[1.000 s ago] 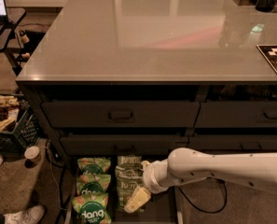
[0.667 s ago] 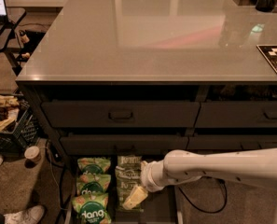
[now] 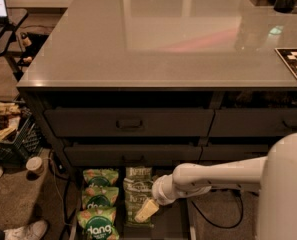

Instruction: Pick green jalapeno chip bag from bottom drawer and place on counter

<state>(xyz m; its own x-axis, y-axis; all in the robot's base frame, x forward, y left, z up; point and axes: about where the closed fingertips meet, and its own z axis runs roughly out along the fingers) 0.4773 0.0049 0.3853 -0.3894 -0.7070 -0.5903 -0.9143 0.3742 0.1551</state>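
The robot's gripper should close on the upper side edge (image 3: 148, 197), next to the robot's arm, of the nearest olive-green jalapeno chip bag in the bottom drawer.
The bottom drawer (image 3: 171, 226) is pulled open at the foot of the cabinet. In it lies a column of olive-green jalapeno chip bags (image 3: 136, 190) with pale label bands. My gripper (image 3: 147, 210) comes in from the right on a white arm and sits low over the near end of that column, touching or just above the bags. The counter (image 3: 178, 39) is a wide glossy grey slab above the drawers.
Brighter green "dang" bags (image 3: 99, 204) fill the drawer's left side. Closed dark drawers (image 3: 129, 123) sit above. A black crate (image 3: 10, 131), a cup (image 3: 35, 165) and a shoe (image 3: 23, 230) are on the floor at left. A checkered board (image 3: 295, 64) lies on the counter's right edge.
The gripper has stayed over the olive bags, shifting slightly left. The arm's near part now bulks large at the right edge.
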